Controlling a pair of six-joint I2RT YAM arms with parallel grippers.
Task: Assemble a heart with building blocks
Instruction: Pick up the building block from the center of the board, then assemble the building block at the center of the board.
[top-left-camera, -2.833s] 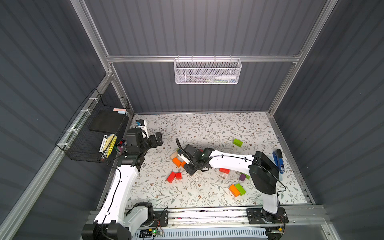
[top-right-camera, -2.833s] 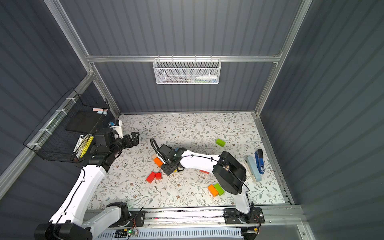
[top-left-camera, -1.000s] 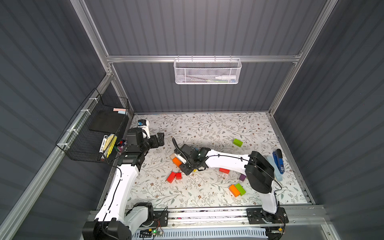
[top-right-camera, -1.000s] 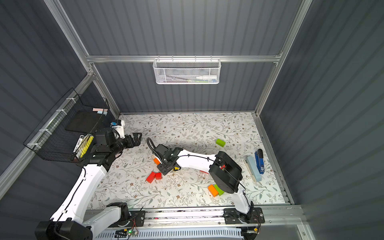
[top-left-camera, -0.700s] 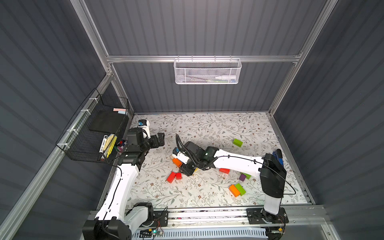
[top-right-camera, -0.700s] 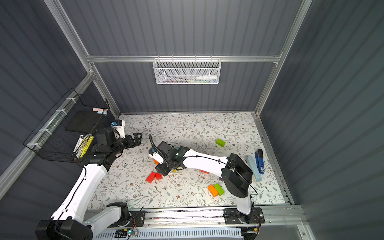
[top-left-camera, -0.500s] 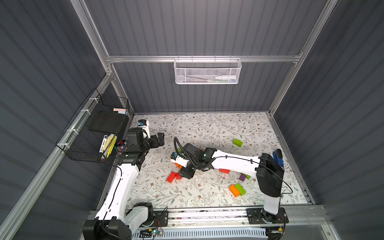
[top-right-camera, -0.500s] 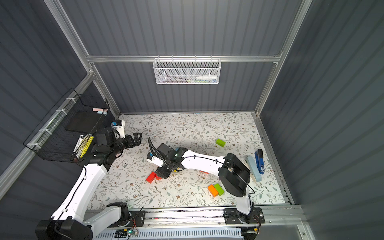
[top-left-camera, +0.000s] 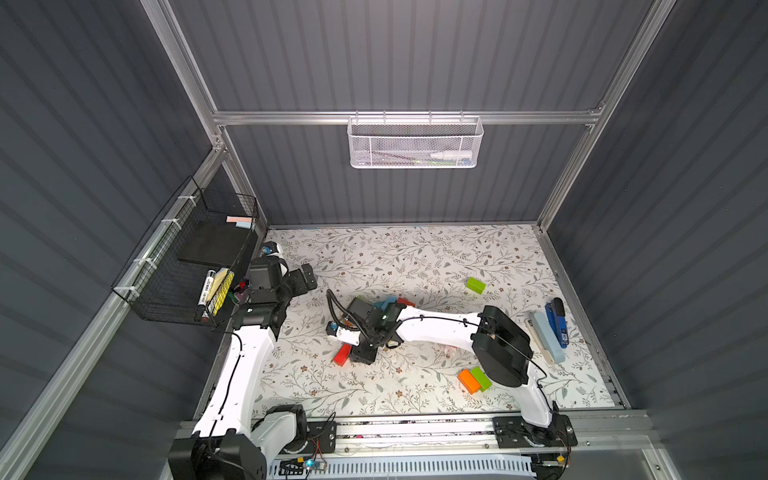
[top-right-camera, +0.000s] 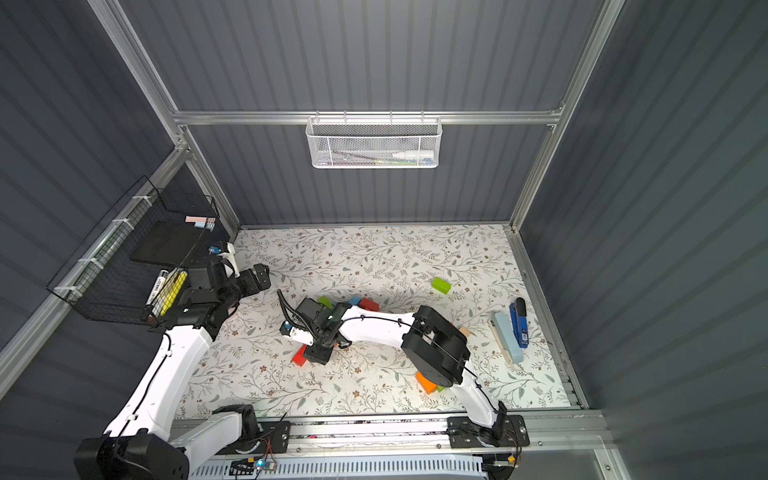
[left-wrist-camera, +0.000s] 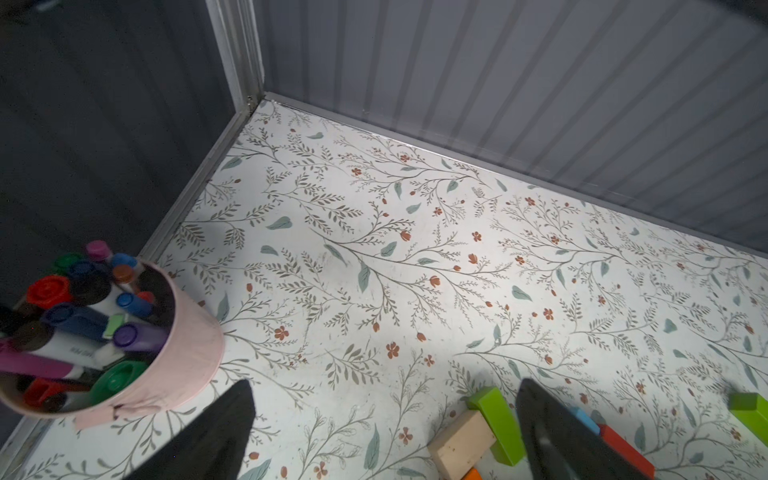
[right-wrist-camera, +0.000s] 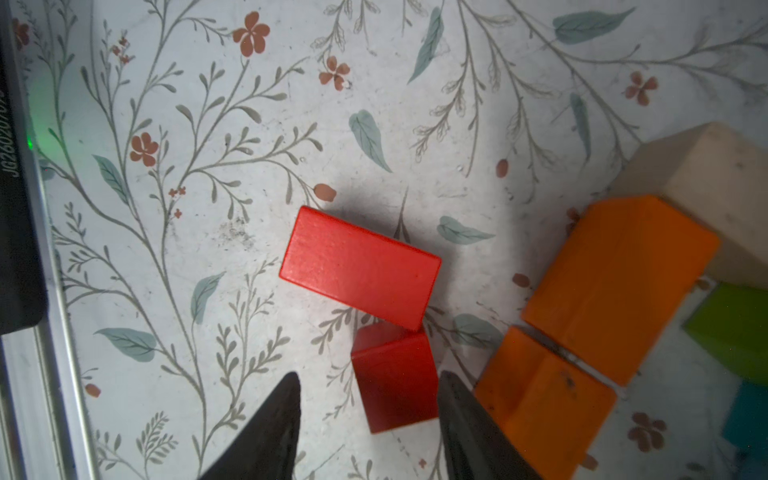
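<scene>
I need to pick up the red cube with my right gripper and line it up at the orange blocks' end (right-wrist-camera: 552, 464), because it sits crooked between the red brick and orange blocks.
In the right wrist view my right gripper (right-wrist-camera: 370, 374) stands open astride a small red cube (right-wrist-camera: 395, 382). One finger is close against the cube's side and the other stands clear of it. A red brick (right-wrist-camera: 359, 268) touches the cube's far corner. Two orange blocks (right-wrist-camera: 619, 286) (right-wrist-camera: 544, 399), a tan block (right-wrist-camera: 715, 187) and a green block (right-wrist-camera: 735, 328) lie beside them. In a top view the right gripper (top-left-camera: 361, 353) hangs low over the red brick (top-left-camera: 341, 356). My left gripper (top-left-camera: 307, 276) is open and empty at the back left, above the mat.
A lime block (top-left-camera: 475, 285) lies alone at the back right. An orange block (top-left-camera: 468, 381) and a green block (top-left-camera: 482, 377) sit near the front. A blue stapler (top-left-camera: 557, 322) lies at the right edge. A pink cup of markers (left-wrist-camera: 187, 353) stands by the left wall, under a black wire basket (top-left-camera: 187, 266).
My right gripper has moved from over the orange blocks toward the front edge, down onto the red cube. Its opening is unchanged. The left arm has moved a little to the left.
</scene>
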